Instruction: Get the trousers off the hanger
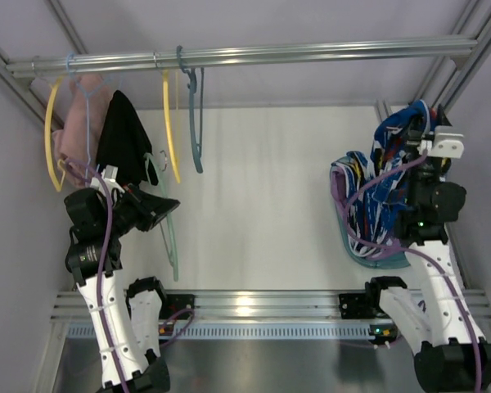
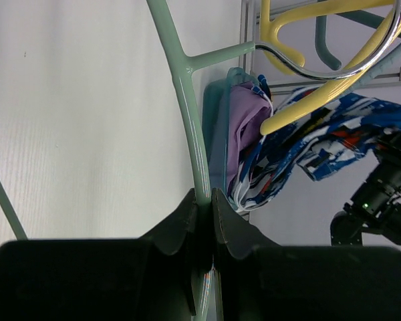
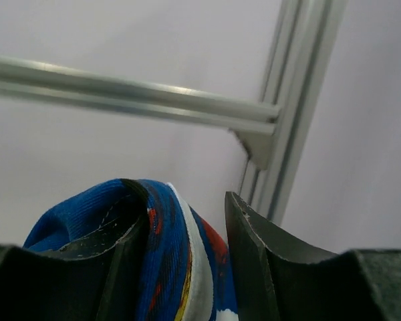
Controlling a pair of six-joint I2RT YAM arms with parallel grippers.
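My right gripper will let go of the blue patterned trousers, and I will leave them lying on the purple cloth in the teal basket point(image 1: 363, 196).
My left gripper point(image 1: 157, 210) is shut on the pale mint-green hanger point(image 1: 171, 239), low at the left of the top view. In the left wrist view the jaws point(image 2: 204, 200) pinch a thin bar of the hanger point(image 2: 189, 100), which carries no cloth. My right gripper point(image 1: 416, 124) is raised at the far right and shut on the blue patterned trousers point(image 1: 376, 192). They hang from it down into a teal basket point(image 1: 349, 242). In the right wrist view a fold of the trousers point(image 3: 170, 261) sits between the fingers. The trousers also show in the left wrist view point(image 2: 334, 130).
A metal rail point(image 1: 245, 56) runs across the top. It carries two yellow hangers point(image 1: 51, 131), a slate-blue hanger point(image 1: 195, 115), a pink garment point(image 1: 82, 115) and a black garment point(image 1: 124, 135). A purple cloth point(image 2: 244, 127) lies in the basket. Frame posts stand at both sides.
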